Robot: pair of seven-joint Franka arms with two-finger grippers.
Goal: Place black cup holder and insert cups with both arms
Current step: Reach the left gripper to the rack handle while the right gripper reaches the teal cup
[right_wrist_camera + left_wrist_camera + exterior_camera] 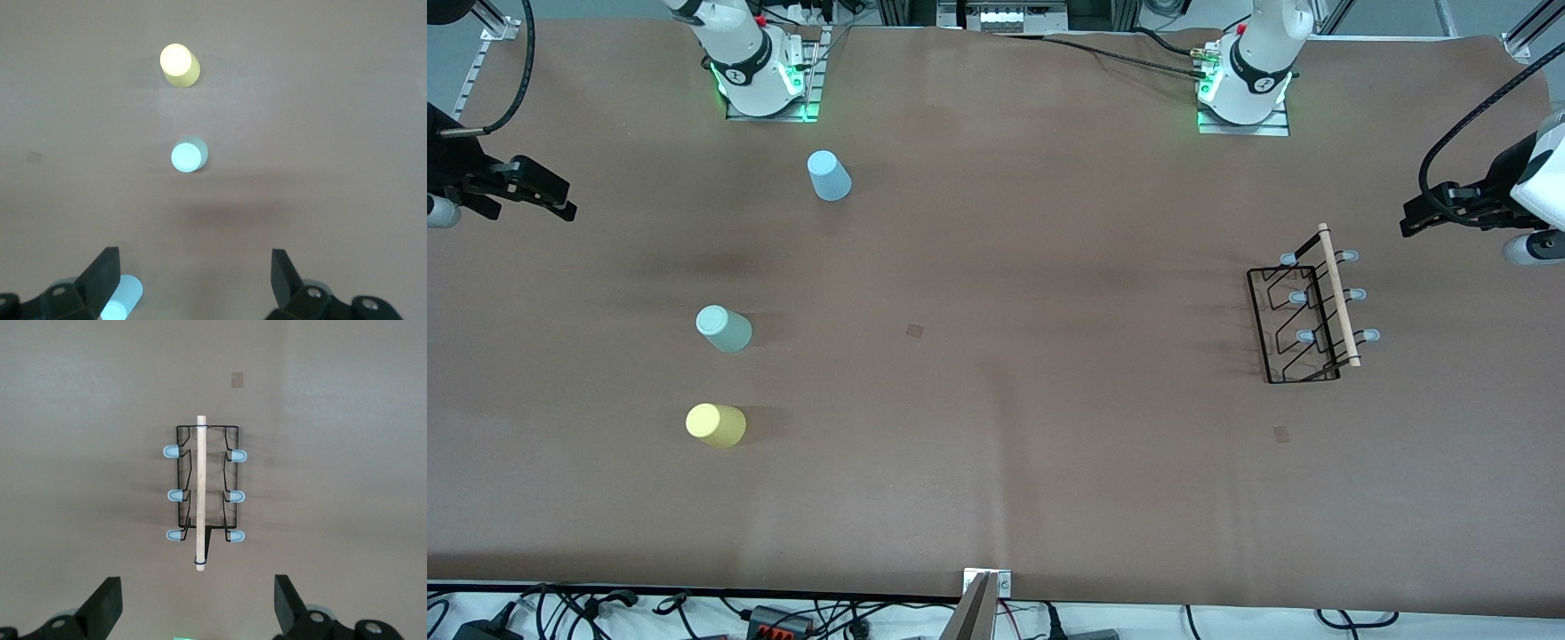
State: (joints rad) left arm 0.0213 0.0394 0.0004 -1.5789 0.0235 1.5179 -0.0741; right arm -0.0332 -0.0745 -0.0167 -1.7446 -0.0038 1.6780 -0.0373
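My left gripper should grip the black cup holder's wooden rod handle (201, 515), between its middle and the end toward the arm bases.
The black cup holder (1338, 293) stands on the brown table toward the left arm's end, its wooden rod handle on top and light blue-tipped pegs on both sides. It also shows in the left wrist view (199, 493). My left gripper (1410, 222) hangs open and empty over the table edge beside it; its view shows the jaws wide apart (198, 607). The light blue cup (829, 175), mint green cup (724, 328) and yellow cup (715, 425) stand base up toward the right arm's end. My right gripper (560, 203) is open and empty over that end, with the cups below it (189, 155).
The arm bases (765, 76) (1245, 89) stand along the edge farthest from the front camera. Two small dark squares (914, 330) (1281, 434) mark the table. A metal bracket (985, 594) and cables lie at the near edge.
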